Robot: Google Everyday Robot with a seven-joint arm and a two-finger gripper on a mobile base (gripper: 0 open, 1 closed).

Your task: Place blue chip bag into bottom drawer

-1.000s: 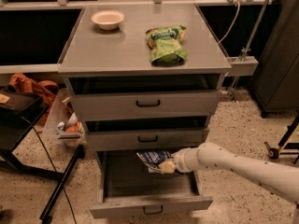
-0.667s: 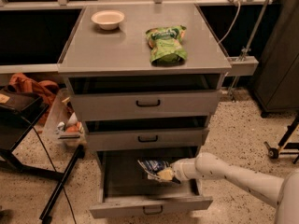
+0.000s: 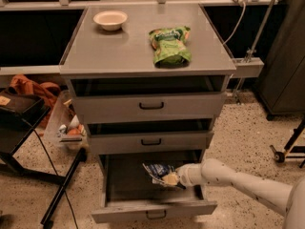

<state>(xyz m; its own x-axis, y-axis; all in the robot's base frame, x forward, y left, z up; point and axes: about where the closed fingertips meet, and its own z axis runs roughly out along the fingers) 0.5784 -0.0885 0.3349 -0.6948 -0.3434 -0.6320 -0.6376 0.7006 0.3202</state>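
Note:
Next, I release the blue chip bag on the bottom drawer's inside (image 3: 137, 173), toward its side nearer the bin. The bag now hangs over the drawer's inside.
The bottom drawer (image 3: 153, 209) of the grey cabinet stands pulled open, its front near the lower edge of the view. My gripper (image 3: 170, 179) reaches in from the right on a white arm and is shut on the blue chip bag (image 3: 158, 171), a crinkly dark blue foil bag with pale edges. The bag hangs over the right half of the drawer's inside, just under the middle drawer (image 3: 150, 141). The fingertips are partly hidden by the bag.
A green snack bag (image 3: 170, 45) and a pale bowl (image 3: 110, 19) lie on the cabinet top (image 3: 119, 51). The top drawer (image 3: 151, 106) is shut. A black stand (image 3: 62, 187) and a bin of items (image 3: 70, 128) are to the left. A dark cabinet (image 3: 286, 80) stands at the right.
My arm has pushed further down into the open bottom drawer, carrying the blue chip bag lower inside it.

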